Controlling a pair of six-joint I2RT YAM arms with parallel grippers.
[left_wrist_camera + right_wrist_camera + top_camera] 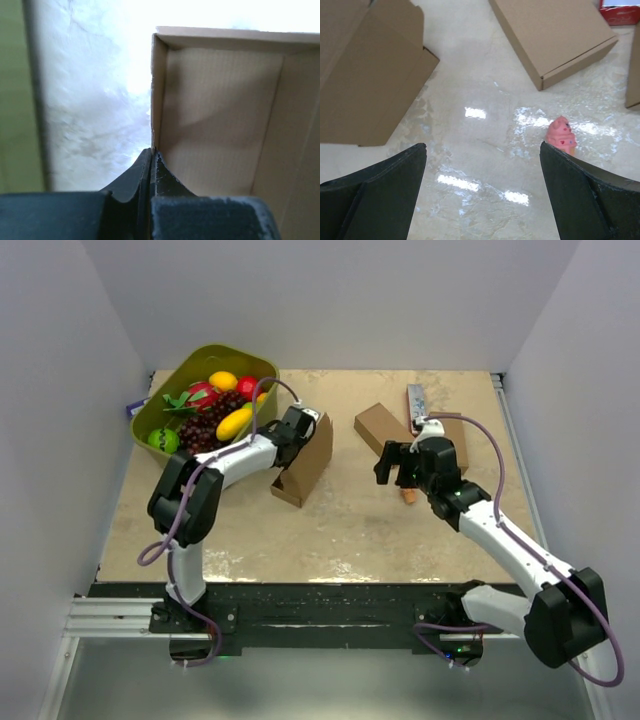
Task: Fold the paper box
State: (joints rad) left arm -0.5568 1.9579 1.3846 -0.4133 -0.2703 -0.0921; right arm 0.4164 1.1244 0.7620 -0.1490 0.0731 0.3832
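The toy ice cream's pink upper part point(408, 490) point(561, 136) sits near the plain brown box, and my right gripper needs to move to it next and close on it there.
The paper box point(308, 462) is brown corrugated cardboard, tilted up on its edge left of the table's middle. My left gripper point(300, 428) is shut on its upper wall. In the left wrist view the fingers point(150, 172) pinch that thin wall, and the box's open inside point(220, 115) fills the right. The box's outer panel also shows at the upper left of the right wrist view point(365, 70). My right gripper point(392, 462) is open and empty, hovering right of the box over bare table point(482, 155).
A green basket point(200, 365) of toy fruit stands at the back left. A plain brown box point(378, 427) point(555, 35), a second one point(452, 445) and a white-and-red carton point(416, 400) lie at the back right. A pink toy ice cream point(561, 136) lies near the right gripper.
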